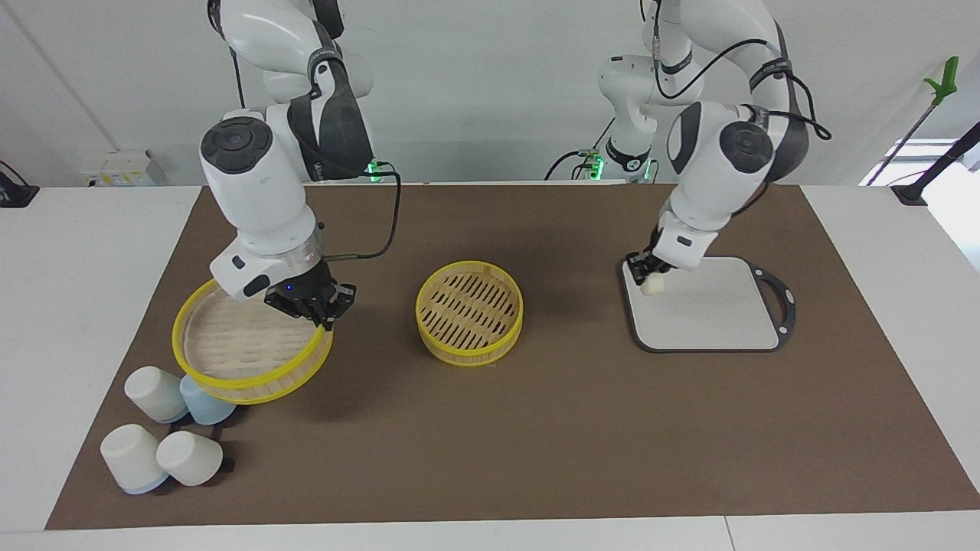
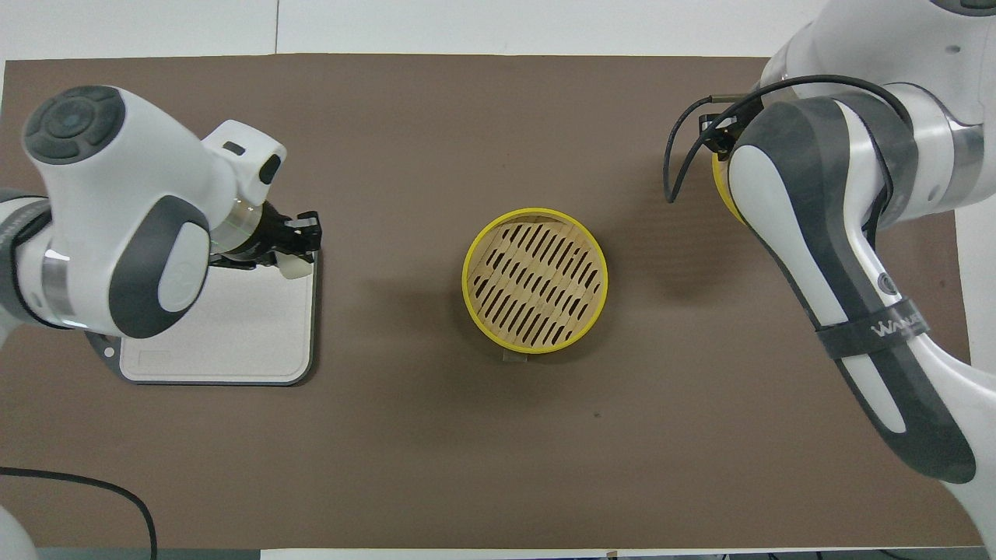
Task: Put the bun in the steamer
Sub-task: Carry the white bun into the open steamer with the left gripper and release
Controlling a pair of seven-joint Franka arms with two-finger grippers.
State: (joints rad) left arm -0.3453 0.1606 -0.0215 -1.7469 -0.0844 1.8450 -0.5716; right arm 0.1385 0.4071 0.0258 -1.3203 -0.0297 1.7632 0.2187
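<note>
My left gripper has the bun. Next, I set it down near the middle of the steamer's slatted bottom (image 2: 534, 285).
The steamer (image 1: 469, 312) is a round yellow-rimmed basket with a slatted floor in the middle of the brown mat, and it holds nothing; it also shows in the overhead view (image 2: 535, 280). My left gripper (image 1: 651, 280) is shut on the bun (image 1: 652, 287), a small off-white lump, low over the corner of the grey board (image 1: 712, 317) toward the steamer. The overhead view shows the bun (image 2: 294, 267) in the left gripper (image 2: 299, 247). My right gripper (image 1: 321, 310) is shut on the rim of the steamer lid (image 1: 245, 348) and holds it tilted above the cups.
Several upturned cups (image 1: 155, 392) stand together at the right arm's end of the mat, farther from the robots than the lid. The brown mat (image 1: 582, 428) covers most of the table. In the overhead view the right arm hides most of the lid (image 2: 720, 190).
</note>
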